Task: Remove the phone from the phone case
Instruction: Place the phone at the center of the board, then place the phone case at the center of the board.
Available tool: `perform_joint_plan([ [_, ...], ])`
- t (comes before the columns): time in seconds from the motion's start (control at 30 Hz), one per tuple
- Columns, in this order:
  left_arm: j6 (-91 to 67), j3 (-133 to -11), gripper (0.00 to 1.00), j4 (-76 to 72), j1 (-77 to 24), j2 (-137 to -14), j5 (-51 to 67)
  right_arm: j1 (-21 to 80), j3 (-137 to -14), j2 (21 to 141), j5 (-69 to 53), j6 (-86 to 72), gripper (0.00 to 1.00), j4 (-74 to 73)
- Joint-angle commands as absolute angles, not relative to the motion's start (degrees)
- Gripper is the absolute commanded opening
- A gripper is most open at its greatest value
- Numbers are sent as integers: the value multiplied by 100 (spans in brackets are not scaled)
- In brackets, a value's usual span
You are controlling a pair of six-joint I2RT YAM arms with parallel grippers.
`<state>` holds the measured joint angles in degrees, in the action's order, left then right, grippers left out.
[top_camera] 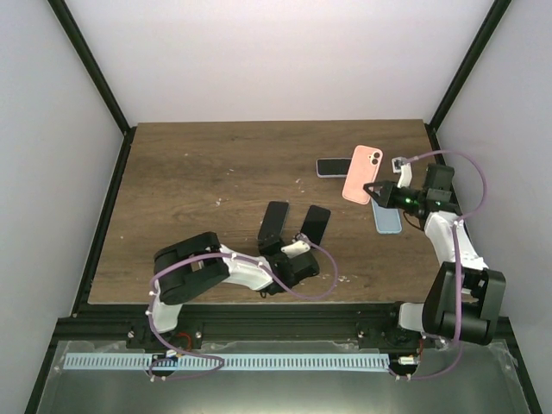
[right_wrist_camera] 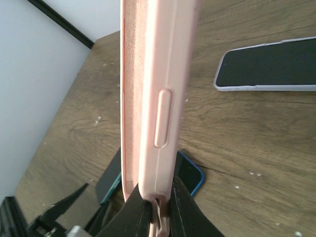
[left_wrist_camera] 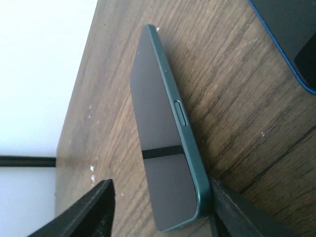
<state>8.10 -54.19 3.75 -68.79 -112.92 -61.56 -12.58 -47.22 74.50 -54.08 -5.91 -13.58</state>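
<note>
The pink phone case will go down on the table (top_camera: 362, 212) next to the light-blue case, put there by my right gripper.
My right gripper (top_camera: 377, 188) is shut on the lower end of a pink phone case (top_camera: 361, 172) and holds it above the table. In the right wrist view the case (right_wrist_camera: 153, 89) stands edge-on between the fingers (right_wrist_camera: 185, 207); its hollow side shows pink lining and no phone. My left gripper (top_camera: 286, 244) is open around the near end of a dark phone in a teal case (top_camera: 274, 224). In the left wrist view the right finger (left_wrist_camera: 232, 207) touches the teal case (left_wrist_camera: 165, 148); the left finger (left_wrist_camera: 94, 207) is apart from it.
A dark phone in a blue case (top_camera: 315, 224) lies right of the teal one. A phone in a lavender case (top_camera: 332, 166) lies beside the pink case. A light-blue phone or case (top_camera: 388, 220) lies under my right wrist. White walls enclose the table.
</note>
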Motion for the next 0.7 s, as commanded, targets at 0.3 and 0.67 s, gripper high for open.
perform_joint_plan([
  [0.3,-351,-4958,72,1070,-6908,-9548,-3710,-1289,-6467,8665,-3975,1863,1,-4033],
  [0.67,-1635,-4071,73,776,-6908,-7776,-2634,-1283,-6964,10724,-4327,2168,1,-5550],
])
